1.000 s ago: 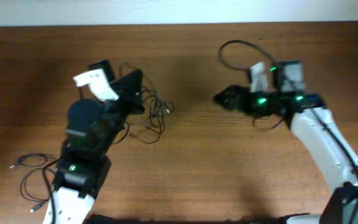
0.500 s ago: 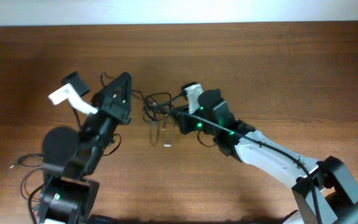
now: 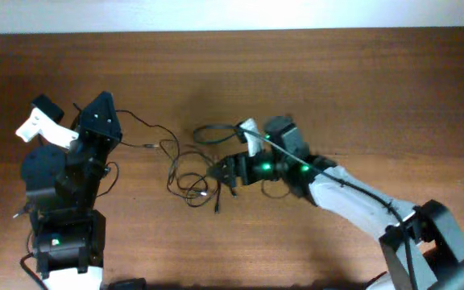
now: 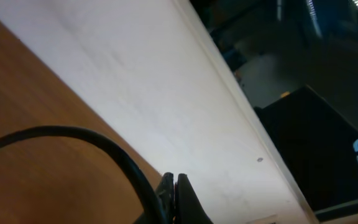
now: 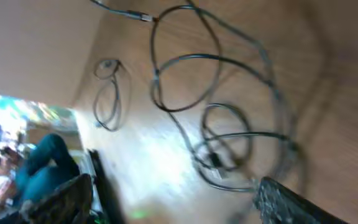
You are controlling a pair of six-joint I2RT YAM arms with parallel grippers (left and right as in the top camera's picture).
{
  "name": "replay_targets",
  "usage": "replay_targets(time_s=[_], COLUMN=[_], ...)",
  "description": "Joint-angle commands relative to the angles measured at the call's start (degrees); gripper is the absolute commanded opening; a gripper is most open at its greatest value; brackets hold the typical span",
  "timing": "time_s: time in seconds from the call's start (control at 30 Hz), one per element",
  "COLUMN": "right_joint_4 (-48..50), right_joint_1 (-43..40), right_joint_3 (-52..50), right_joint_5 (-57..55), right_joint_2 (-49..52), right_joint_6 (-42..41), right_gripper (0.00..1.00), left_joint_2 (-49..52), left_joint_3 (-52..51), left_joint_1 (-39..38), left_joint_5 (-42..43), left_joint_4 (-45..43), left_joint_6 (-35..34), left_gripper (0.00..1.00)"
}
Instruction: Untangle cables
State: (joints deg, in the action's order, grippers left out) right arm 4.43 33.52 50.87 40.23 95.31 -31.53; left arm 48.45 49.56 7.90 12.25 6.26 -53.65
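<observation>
Next, I release my left gripper's black cable piece on the wooden table (image 3: 97, 125) between the tangle and the table's far corner.
A loose tangle of thin black cables (image 3: 187, 179) lies on the wooden table at centre-left. One strand (image 3: 141, 134) runs from it up-left to my left gripper (image 3: 105, 115), which is shut on it. The left wrist view shows closed jaws (image 4: 173, 188) with that black cable (image 4: 98, 139) beside them. My right gripper (image 3: 223, 171) is open and empty just right of the tangle. In the right wrist view the cable loops (image 5: 229, 148) lie ahead, between its spread fingers (image 5: 179, 199). The loop (image 3: 213, 131) behind the right gripper is the arm's own cable.
A separate thin cable loop (image 3: 27, 212) lies at the table's front left, by the left arm base; it also shows far off in the right wrist view (image 5: 107, 94). A white wall edge (image 3: 232, 16) runs along the table's far side.
My left gripper has moved left, drawing one strand out of the tangle. My right arm swung in from the far right to the tangle, and the tangle has shifted and spread out.
</observation>
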Motion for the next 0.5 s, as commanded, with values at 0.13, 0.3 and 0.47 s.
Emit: replay_targets(time_s=[0.13, 0.3, 0.47], right_joint_4=[17.07, 21.59, -6.43], right_joint_1=[15.1, 16.79, 0.39], right_joint_3=[0.28, 0.33, 0.33], right_joint_5=[-30.21, -44.35, -51.28], right_joint_2=[6.82, 10.6, 8.81], right_joint_6=[-11.23, -22.01, -24.22], right_gripper=[0.91, 0.47, 0.04], left_joint_2=[-0.68, -1.07, -1.27], left_joint_3=[0.13, 0.13, 0.13], left_joint_1=[0.31, 0.26, 10.27], left_joint_5=[11.39, 15.76, -2.82], left_joint_4=[-12.44, -20.15, -20.35], left_joint_6=[-15.65, -23.5, -2.36], left_gripper=[0.0, 0.0, 0.0])
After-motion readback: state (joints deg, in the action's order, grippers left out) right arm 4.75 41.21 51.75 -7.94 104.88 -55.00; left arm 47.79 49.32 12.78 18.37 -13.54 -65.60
